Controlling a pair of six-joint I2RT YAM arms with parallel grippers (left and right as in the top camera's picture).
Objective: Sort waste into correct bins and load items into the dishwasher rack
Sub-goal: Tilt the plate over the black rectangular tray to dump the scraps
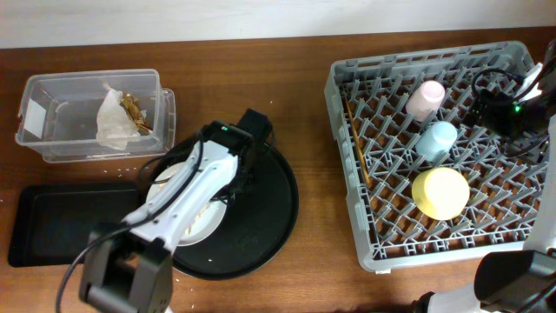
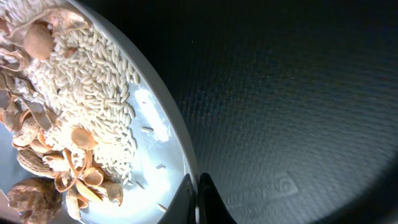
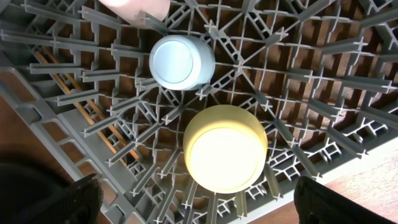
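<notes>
I will release the pale plate from my left gripper so that it rests on the round black tray (image 1: 239,214), a little toward the grey rack.
The pale plate (image 1: 204,222) is held up above the round black tray (image 1: 269,217). It holds a heap of beige grains and nut shells (image 2: 87,106). My left gripper (image 2: 198,199) is shut on the plate's rim (image 2: 149,124); in the overhead view it (image 1: 236,178) is at the plate's right edge. The grey rack (image 1: 347,209) holds the pink cup (image 1: 426,98), blue cup (image 1: 436,140) and yellow bowl (image 1: 440,192), all upside down, and the chopsticks (image 1: 356,143). My right gripper (image 3: 199,199) is open and empty above the bowl (image 3: 225,148).
The clear tub (image 1: 61,113) at the back left holds the white napkin (image 1: 113,122) and a brown scrap (image 1: 135,109). The shallow black tray (image 1: 61,222) lies in front of it, left of the round tray (image 2: 286,93).
</notes>
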